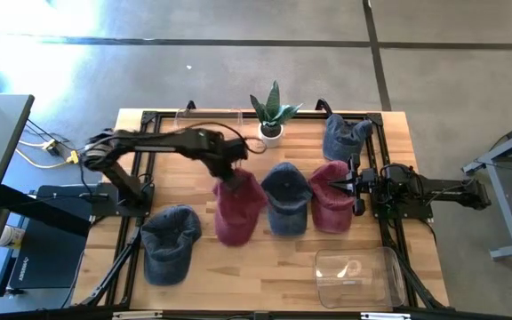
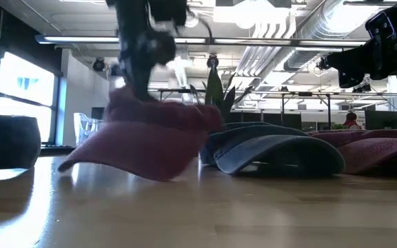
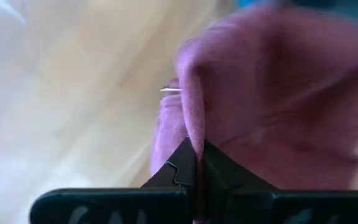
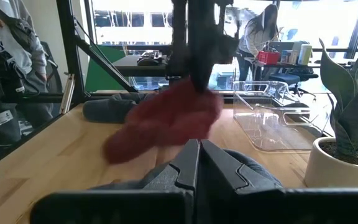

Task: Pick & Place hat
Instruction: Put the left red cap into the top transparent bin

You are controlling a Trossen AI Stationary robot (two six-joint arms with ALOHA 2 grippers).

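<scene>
My left gripper will let go of the dark red hat on the table [image 1: 211, 204], close beside the grey-blue hat.
A dark red hat [image 1: 238, 212] hangs under my left gripper [image 1: 236, 175], which is shut on its crown near the table's middle. In the low view the red hat [image 2: 143, 141] is tilted, its brim end slanting down. Beside it on the table lie a navy hat [image 1: 286, 197], a second red hat [image 1: 331, 197], a blue hat [image 1: 345, 138] at the far right and a grey-blue hat [image 1: 169, 242] at the near left. My right gripper [image 1: 336, 185] waits shut at the right, level, over the second red hat. My left gripper pinches a raised fold of the red hat's crown cloth [image 3: 194, 127] between its two fingers [image 3: 179, 171]. The fingers come from above, pointing steeply down. The hat hangs tilted below them. Whether its lowest edge [image 2: 164, 178] still touches the table I cannot tell.
A potted plant [image 1: 272, 111] stands at the far middle, with a clear bin [image 1: 207, 120] to its left. Another clear bin [image 1: 358, 271] lies at the near right. Black frame rails [image 1: 389, 222] run along the table's sides. People show in the room beyond.
</scene>
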